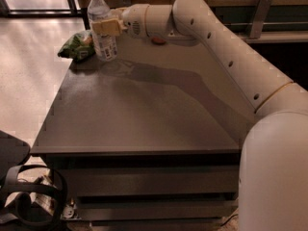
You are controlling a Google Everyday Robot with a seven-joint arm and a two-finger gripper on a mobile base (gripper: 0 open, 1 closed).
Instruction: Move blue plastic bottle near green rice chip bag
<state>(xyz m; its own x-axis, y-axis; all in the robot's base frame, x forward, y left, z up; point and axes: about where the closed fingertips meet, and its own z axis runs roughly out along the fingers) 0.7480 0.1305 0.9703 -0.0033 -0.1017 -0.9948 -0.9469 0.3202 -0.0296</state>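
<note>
My gripper has the blue plastic bottle. It will let go of it upright on the grey table (104, 67) close beside the green rice chip bag.
The blue plastic bottle (102, 27) is a tall clear bottle with a white cap and a blue-and-white label, upright at the table's far left. My gripper (107, 27) is shut on the bottle around its middle, reaching in from the right. The bottle's base looks at or just above the tabletop. The green rice chip bag (76, 46) lies at the far left corner, just left of the bottle. The red-orange apple (158, 41) is mostly hidden behind my arm.
The grey table (139, 114) has drawers below its front edge. My white arm (226, 57) spans the right side of the view. A dark chair (19, 186) stands at the lower left on the floor.
</note>
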